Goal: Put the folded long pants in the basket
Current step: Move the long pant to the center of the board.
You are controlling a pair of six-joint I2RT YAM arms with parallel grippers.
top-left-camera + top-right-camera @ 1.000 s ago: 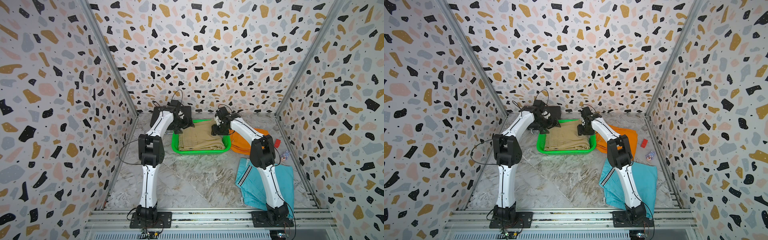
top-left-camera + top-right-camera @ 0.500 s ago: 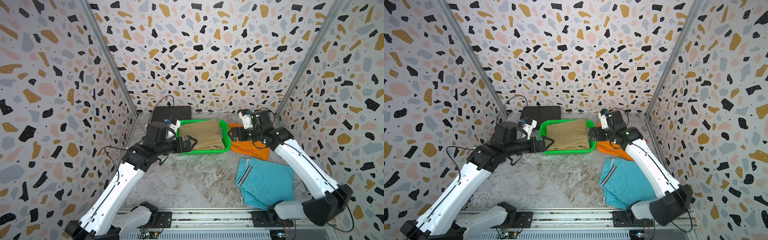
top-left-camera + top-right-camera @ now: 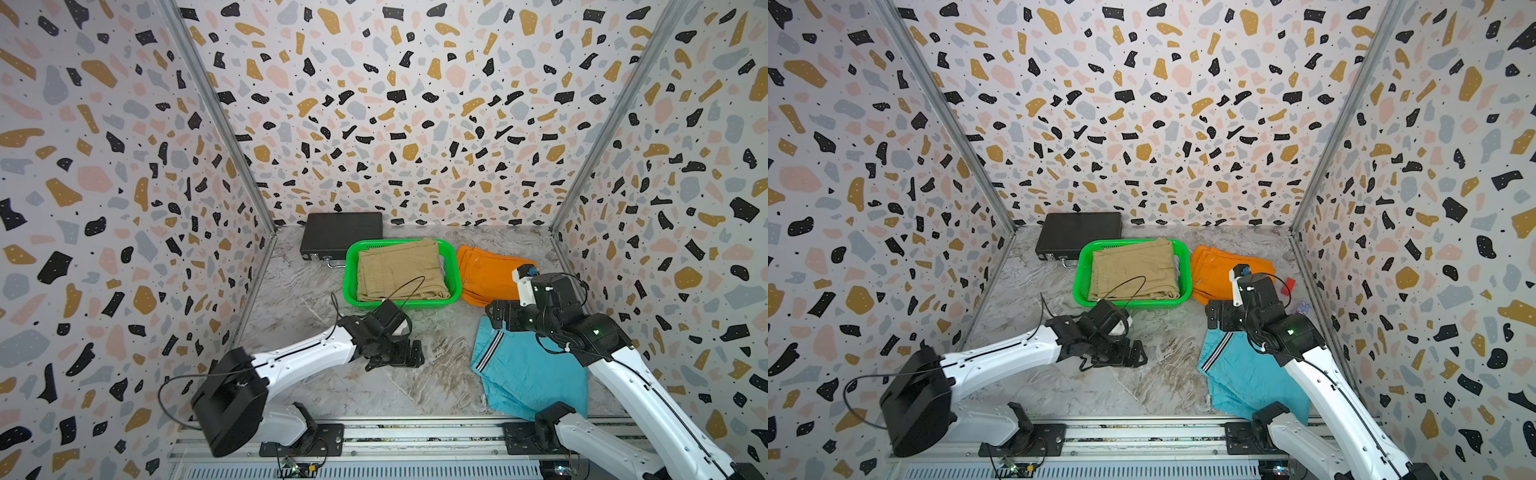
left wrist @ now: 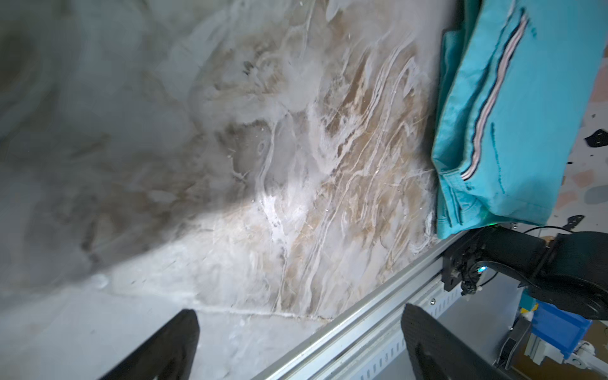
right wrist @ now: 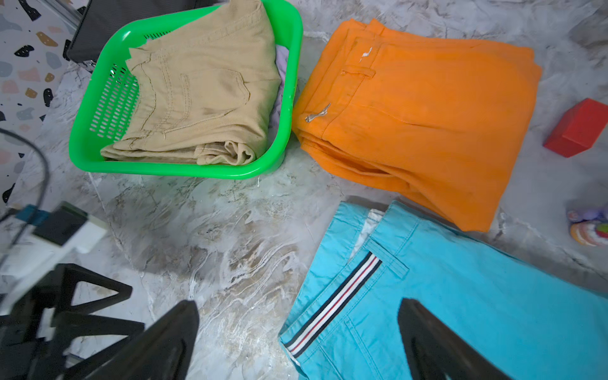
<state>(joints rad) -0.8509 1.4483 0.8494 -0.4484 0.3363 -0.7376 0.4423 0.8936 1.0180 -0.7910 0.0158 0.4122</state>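
Note:
Next, my left gripper should go to the turquoise pants and grab their striped side edge [image 3: 482,355] [image 4: 448,148], close to the front end of the stripe.
The green basket [image 3: 353,270] [image 5: 164,167] stands at the back middle with tan folded pants [image 3: 399,270] [image 5: 204,88] lying in it; a lilac sliver [image 5: 279,98] shows under them. Orange folded pants [image 3: 486,274] [image 5: 421,115] lie on the table right of the basket. Turquoise striped pants [image 3: 528,374] [image 5: 460,296] lie nearer the front right. My left gripper [image 3: 409,355] [image 4: 299,316] hangs open and empty over bare table in front of the basket. My right gripper [image 3: 496,318] [image 5: 299,304] is open and empty above the turquoise pants' far left corner.
A flat black case [image 3: 340,235] lies behind the basket at the back wall. A red block [image 5: 575,128] and a small colourful toy [image 5: 589,227] sit by the right wall. The metal rail [image 3: 395,432] runs along the front edge.
Both arms have drawn back from the basket toward the front of the table. The right jaws have spread wider. The tan pants stay in the basket.

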